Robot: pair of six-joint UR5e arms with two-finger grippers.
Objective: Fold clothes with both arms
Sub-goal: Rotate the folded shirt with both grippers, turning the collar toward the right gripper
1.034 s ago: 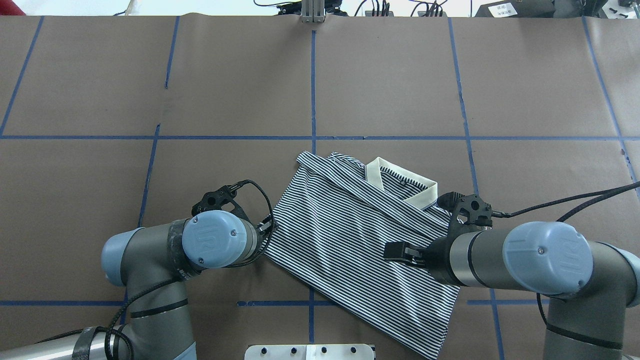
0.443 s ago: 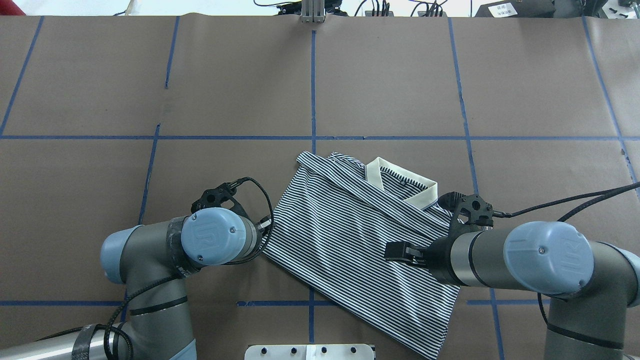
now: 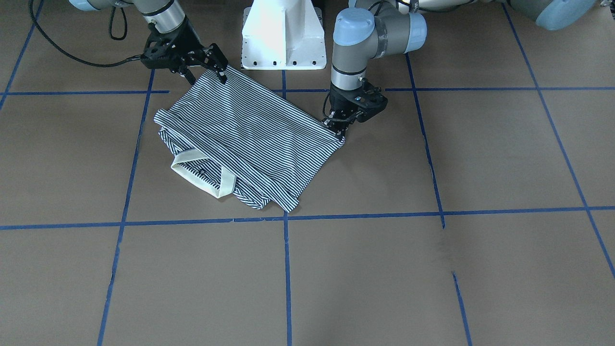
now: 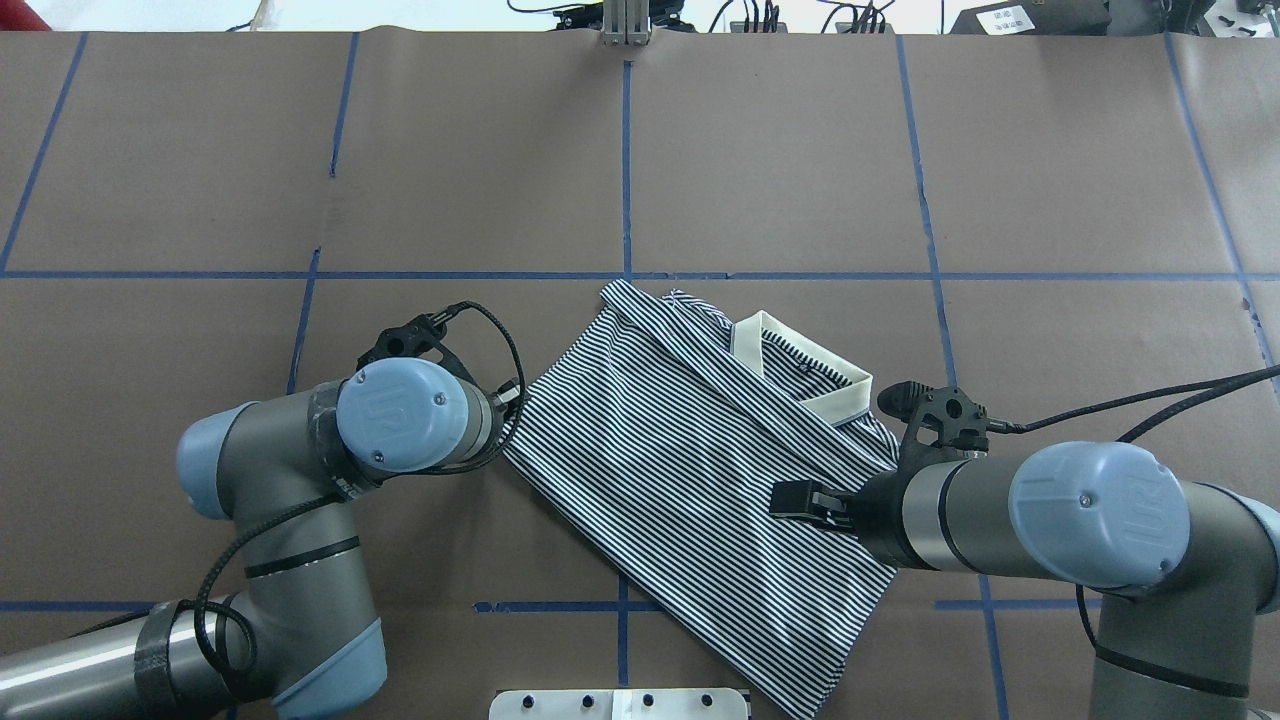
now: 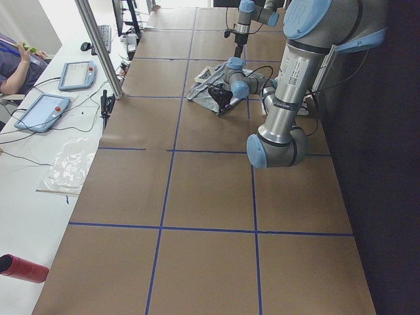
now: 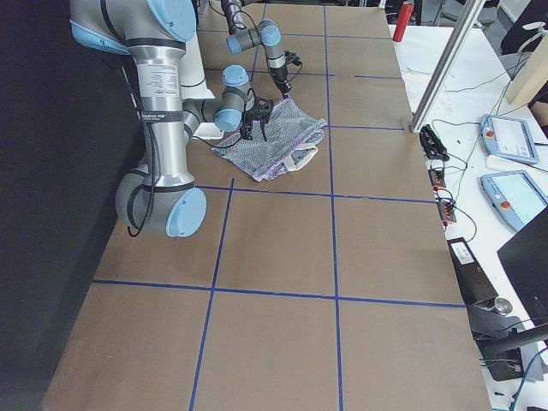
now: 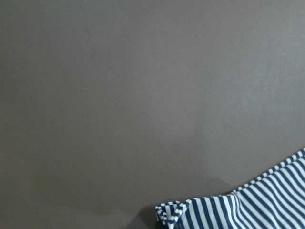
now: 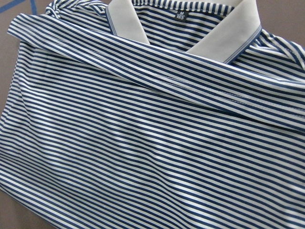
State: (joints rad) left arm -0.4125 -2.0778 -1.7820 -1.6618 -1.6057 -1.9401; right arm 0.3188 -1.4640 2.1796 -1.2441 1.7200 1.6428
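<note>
I need to release the shirt's corner, now lying on the brown table, with my left gripper on bare table between the middle tape line and the short tape strip (image 3: 347, 274).
The clothes are one navy-and-white striped polo shirt (image 4: 690, 470), lying folded on the brown table with its cream collar (image 4: 838, 398) at the far right. My left gripper (image 3: 338, 130) is shut on the shirt's left corner; the left wrist view shows that bunched corner (image 7: 172, 213) at its bottom edge. In the overhead view the left arm (image 4: 405, 415) hides those fingers. My right gripper (image 3: 206, 73) hangs open over the shirt's near right edge, its fingers spread and holding nothing. The right wrist view looks down on the stripes and the collar (image 8: 125, 21).
The white pedestal base (image 3: 283, 33) stands just behind the shirt. Blue tape lines (image 4: 626, 180) grid the table. A desk with tablets (image 5: 46, 111) and a person's arm runs along the far side, and a red cylinder (image 5: 23, 269) lies at the table's end.
My left arm has moved away and slightly left, pulling the shirt's corner with it. The whole shirt slid and turned leftward under the right arm, which stayed put.
</note>
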